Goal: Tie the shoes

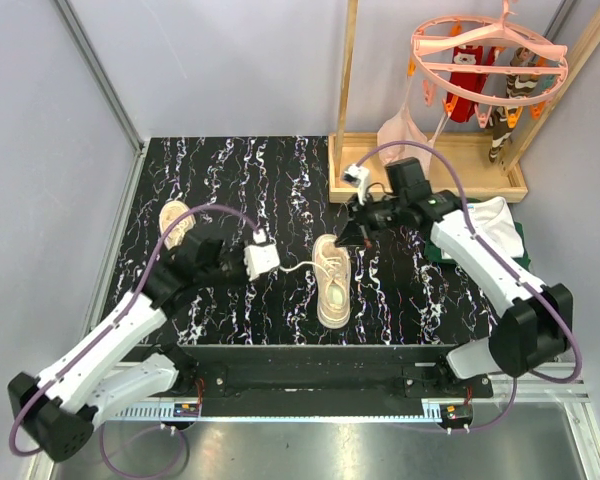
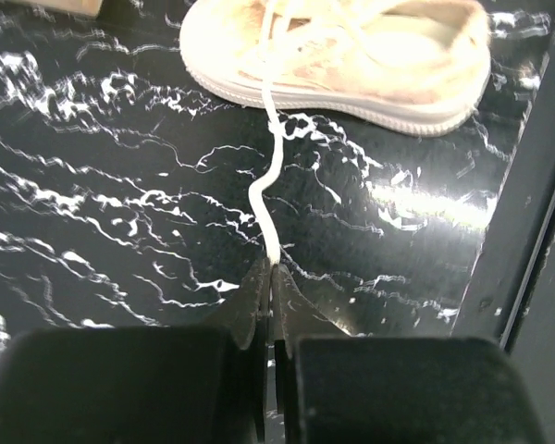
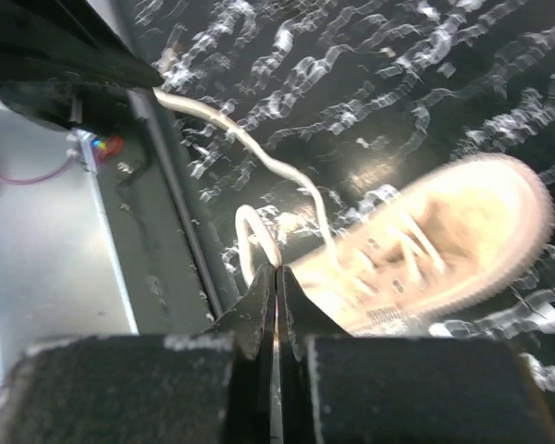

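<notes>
I can see the white lace already runs out from the shoe to my left gripper, so next I keep hold of it with that gripper and lay the curled lace (image 3: pixel 251 219) down on the left side of the shoe with my right gripper.
One beige shoe (image 1: pixel 332 283) lies at mid-table, heel toward the near edge. It also shows in the left wrist view (image 2: pixel 351 51) and the right wrist view (image 3: pixel 435 250). The second shoe (image 1: pixel 173 221) lies at the far left, partly hidden by my left arm. My left gripper (image 1: pixel 282 268) is left of the middle shoe, shut on one white lace (image 2: pixel 270 176) that runs slack to the shoe. My right gripper (image 1: pixel 343 240) is just above the shoe's toe end, shut on the other lace (image 3: pixel 250 240), which curls in a loop at the fingertips.
A wooden rack base (image 1: pixel 430 168) stands at the back right, with a pink round hanger (image 1: pixel 488 48) of socks above it. A white cloth (image 1: pixel 498 222) lies under the right arm. The table's near metal edge (image 3: pixel 157 259) is close to the shoe.
</notes>
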You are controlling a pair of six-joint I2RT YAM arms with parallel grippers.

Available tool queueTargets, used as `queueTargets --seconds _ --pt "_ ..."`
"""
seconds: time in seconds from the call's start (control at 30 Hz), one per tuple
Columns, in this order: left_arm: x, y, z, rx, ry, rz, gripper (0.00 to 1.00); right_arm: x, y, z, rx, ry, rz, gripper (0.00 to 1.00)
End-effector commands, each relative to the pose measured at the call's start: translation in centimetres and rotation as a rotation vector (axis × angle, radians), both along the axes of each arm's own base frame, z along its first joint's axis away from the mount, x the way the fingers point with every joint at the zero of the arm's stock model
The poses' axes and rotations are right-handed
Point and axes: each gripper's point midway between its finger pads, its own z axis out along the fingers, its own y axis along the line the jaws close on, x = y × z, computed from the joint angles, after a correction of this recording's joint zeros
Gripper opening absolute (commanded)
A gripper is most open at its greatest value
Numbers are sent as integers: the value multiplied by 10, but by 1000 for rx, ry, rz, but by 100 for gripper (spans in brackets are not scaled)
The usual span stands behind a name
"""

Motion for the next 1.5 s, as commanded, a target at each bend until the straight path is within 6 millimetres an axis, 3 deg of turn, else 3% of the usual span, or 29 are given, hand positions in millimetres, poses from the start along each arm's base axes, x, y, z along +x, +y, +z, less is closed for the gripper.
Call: queueTargets --seconds 0.0,0.27,0.37,0.5,0.63,0.7,0.83,0.93,1.03,1.13,1.2,1.27,1.3,1.33,1.37,1.4,1.47 --pt "-26 3 8 3 -146 -211 0 9 43 35 108 -22 51 0" --pt "-67 16 -11 92 -148 -424 0 59 84 7 90 -46 12 0" --pt "-75 14 -14 89 -118 -456 0 59 105 -9 74 -27 49 0" --pt "-81 10 -15 81 -96 -491 0 43 133 -40 30 9 115 0" --pt "-85 3 -14 70 -73 -520 0 29 142 -66 -2 62 152 2" --pt "-87 1 -13 67 -66 -530 0 20 145 -73 -8 102 168 12" --pt "-88 -3 -8 51 -50 -535 0 8 144 -65 4 157 196 66" --pt "-84 -7 -5 43 -38 -517 0 11 138 -44 5 117 181 76" --pt "-68 -17 4 3 -14 -410 0 21 125 -20 31 94 142 80" --pt "-37 -28 14 -32 27 -252 0 39 98 -2 51 71 74 80" --pt "-6 -37 19 -60 57 -130 0 51 74 10 54 22 19 81" --pt "37 -36 16 -71 76 10 0 54 57 9 42 8 -18 80" --pt "53 -37 26 -114 105 83 0 58 42 15 41 -9 -53 80" --pt "68 -37 26 -131 128 128 0 56 34 8 27 1 -70 80" --pt "92 -30 10 -122 189 201 0 56 28 8 14 -14 -84 80" --pt "107 -31 18 -151 213 242 0 52 21 12 8 -34 -94 79" --pt "136 -31 1 -137 281 295 0 46 11 -3 -39 -53 -101 78"
